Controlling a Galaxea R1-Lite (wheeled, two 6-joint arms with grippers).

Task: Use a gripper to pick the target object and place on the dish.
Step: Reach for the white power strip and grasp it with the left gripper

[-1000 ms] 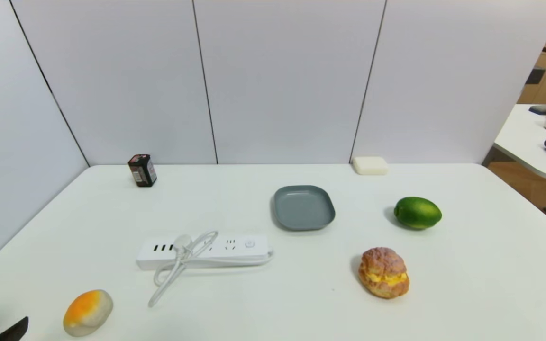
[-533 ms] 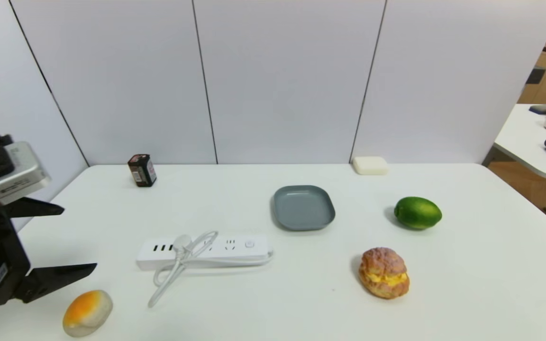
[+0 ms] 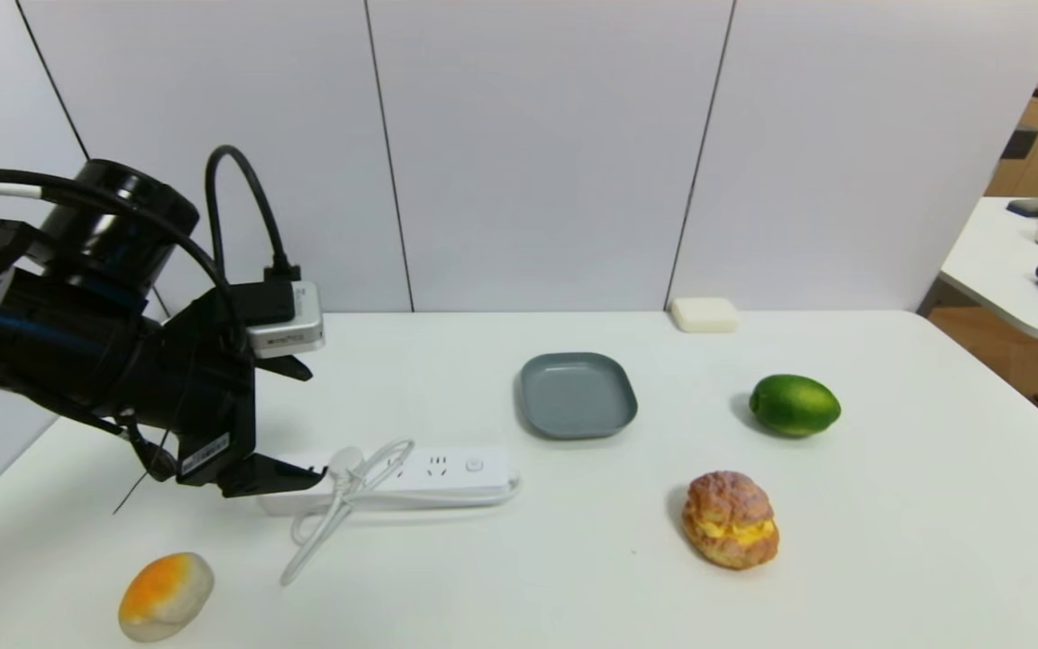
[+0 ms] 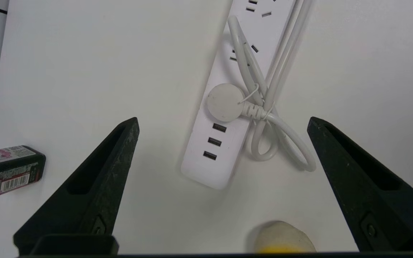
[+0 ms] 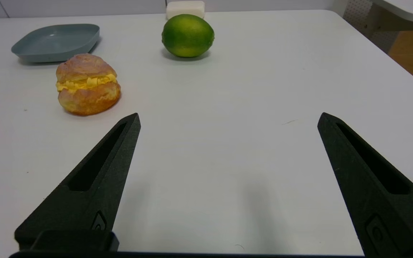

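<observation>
The power strip's body will have my left gripper closed across it, on the part (image 3: 372,477) (image 4: 240,66) between the round plug and the socket nearest that plug.
The target object, a long white power strip (image 3: 433,469) with its bundled cord (image 3: 339,514), lies flat on the table left of centre. The dish (image 3: 578,395), small and grey-blue, sits empty just behind the strip's right end. My left gripper (image 3: 314,428) hangs open above the strip's left end, touching nothing. In the left wrist view the strip's USB end (image 4: 228,143) and round plug (image 4: 224,102) lie between the wide-spread fingers of the left gripper (image 4: 222,120). My right gripper (image 5: 228,114) is open over bare table and holds nothing; the dish (image 5: 56,42) lies far off.
A lime (image 3: 794,406) and a cream puff (image 3: 729,518) lie on the right. An orange-and-cream lump (image 3: 166,595) sits at the front left. A white soap-like block (image 3: 704,315) rests at the back wall. A small black printed box stands near the left gripper.
My left arm has swung in from the lower left corner, rising and moving right until its open gripper hangs over the power strip's left end. Nothing on the table has moved.
</observation>
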